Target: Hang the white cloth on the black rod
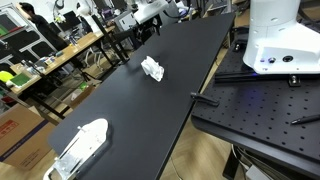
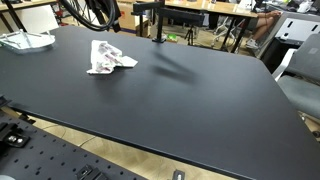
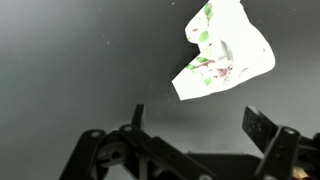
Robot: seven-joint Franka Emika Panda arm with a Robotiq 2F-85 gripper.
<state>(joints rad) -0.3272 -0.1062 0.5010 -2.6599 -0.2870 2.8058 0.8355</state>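
Observation:
The robot's gripper will next go to the white cloth's raised middle fold (image 1: 151, 64) (image 3: 236, 42) and close there, ready to lift it toward the black rod.
The white cloth (image 3: 225, 50), with small green and red prints, lies crumpled on the black table (image 2: 200, 100). It shows in both exterior views (image 1: 152, 68) (image 2: 108, 57). My gripper (image 3: 197, 115) is open and empty. It hovers above the table, short of the cloth and not touching it. It also shows at the top edge of an exterior view (image 2: 95, 12). The black rod (image 2: 156, 22) stands on a post at the far edge of the table, beyond the cloth.
A white and clear plastic object (image 1: 80, 145) lies near one corner of the table and also shows in an exterior view (image 2: 25, 40). A perforated black mounting plate (image 1: 260, 110) adjoins the table beside the robot base. Cluttered desks stand beyond.

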